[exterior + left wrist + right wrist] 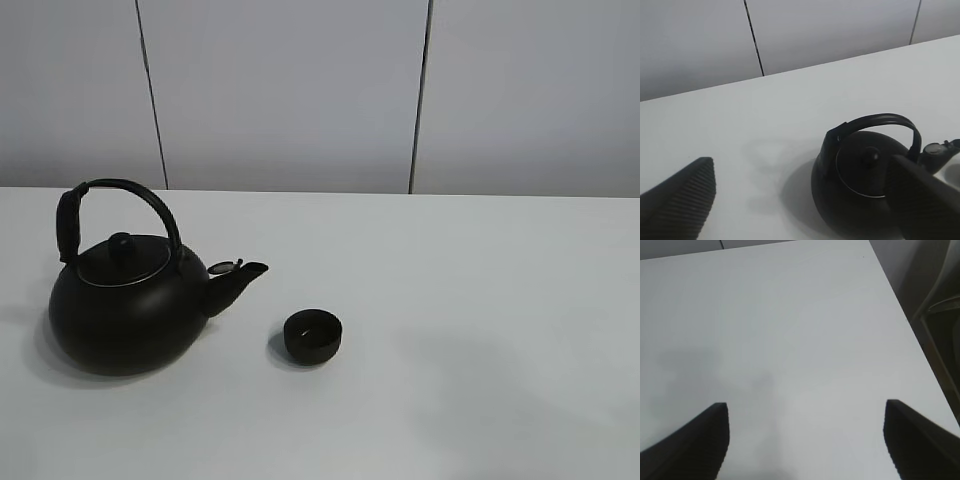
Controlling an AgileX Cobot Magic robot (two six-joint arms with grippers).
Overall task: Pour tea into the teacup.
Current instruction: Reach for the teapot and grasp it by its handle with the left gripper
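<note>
My left gripper is to go to the black kettle next. It should close on the upright end of its handle [68, 226] [829, 152], farthest from the kettle's spout.
A big round black kettle [125, 305] with an arched handle [120, 190] and a short spout [238, 277] stands at the left of the white table. The small matte-black teacup [313, 336] stands just right of the spout, upright and apart from it. Neither gripper shows in the exterior high view. In the left wrist view the kettle [860, 185] lies ahead of my open, empty left gripper [805, 200], partly behind one finger [925, 200]. My right gripper [807, 440] is open and empty over bare table; the cup is out of that view.
The white table [480, 300] runs back to a grey panelled wall [300, 90]. The right wrist view shows the table's side edge [910, 325] with a dark, unclear shape [940, 305] beyond it.
</note>
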